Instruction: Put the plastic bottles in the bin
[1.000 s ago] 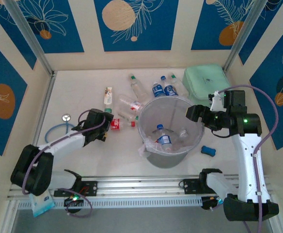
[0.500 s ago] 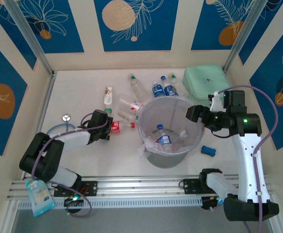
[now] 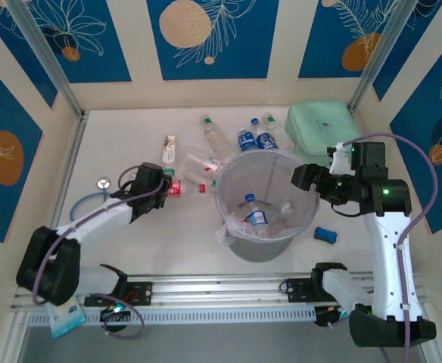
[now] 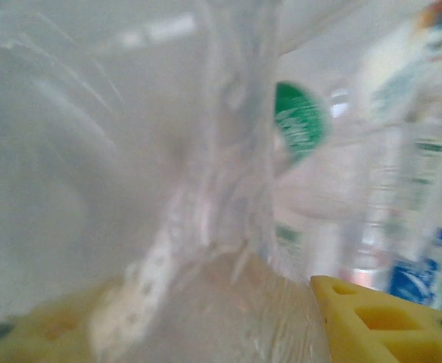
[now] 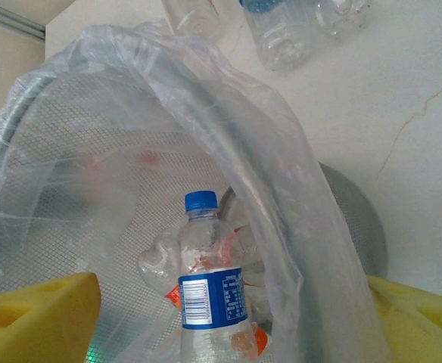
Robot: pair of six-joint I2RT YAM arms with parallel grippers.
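Note:
Next, my left gripper lets go of the clear plastic bottle inside the grey bin (image 3: pixel 280 219), next to the bottle with the blue label.
My left gripper (image 3: pixel 165 189) is closed round a clear plastic bottle with a red label (image 3: pixel 176 189), left of the bin. In the left wrist view that bottle (image 4: pixel 206 227) is pressed between the yellow pads (image 4: pixel 380 321), with a green cap (image 4: pixel 300 121) behind it. Several more bottles (image 3: pixel 247 140) lie on the table behind the bin. The round grey bin (image 3: pixel 263 246) holds a blue-capped, blue-labelled bottle (image 5: pixel 206 291) among others. My right gripper (image 3: pixel 312 181) hangs open over the bin's right rim, nothing between its fingers (image 5: pixel 43 314).
A mint-green case (image 3: pixel 321 128) sits at the back right. A small blue block (image 3: pixel 325 234) lies right of the bin and a flat white tube (image 3: pixel 168 147) behind my left gripper. A stethoscope (image 3: pixel 102 184) lies far left.
My left gripper's jaws have closed in on the red-labelled bottle, and gripper and bottle have shifted slightly away from the front edge. The right arm has not moved.

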